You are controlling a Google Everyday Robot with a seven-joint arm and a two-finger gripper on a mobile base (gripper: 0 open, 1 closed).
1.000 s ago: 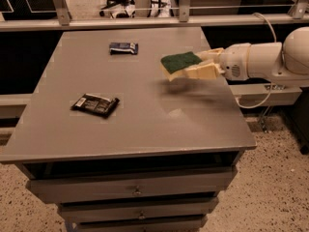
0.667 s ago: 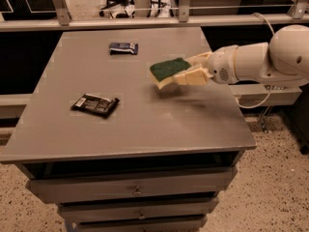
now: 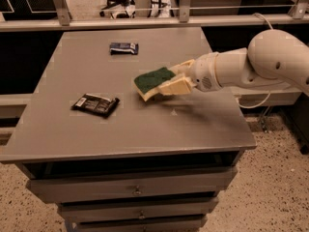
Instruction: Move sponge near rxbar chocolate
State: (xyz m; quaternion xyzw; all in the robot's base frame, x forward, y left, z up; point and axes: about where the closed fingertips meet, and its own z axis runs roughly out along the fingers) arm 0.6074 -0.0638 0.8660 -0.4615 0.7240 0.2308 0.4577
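Observation:
I am going to set the sponge down on the table (image 3: pixel 130 93). It will go close beside the end of the rxbar chocolate that is nearest my gripper.
The sponge (image 3: pixel 152 81), dark green on top with pale yellow foam below, is held just above the grey table (image 3: pixel 145 129) near its middle. My gripper (image 3: pixel 166 81) reaches in from the right and is shut on the sponge. The rxbar chocolate (image 3: pixel 95 104), a flat black bar with small white marks, lies on the table's left side, to the lower left of the sponge and apart from it.
A smaller dark blue wrapped bar (image 3: pixel 123 48) lies at the table's back. My white arm (image 3: pixel 251 66) spans the table's right edge. Drawers sit below the tabletop. A rail and chairs stand behind the table.
My gripper has carried the sponge leftward and toward the table's front, closer to the black bar. The two bars have not moved.

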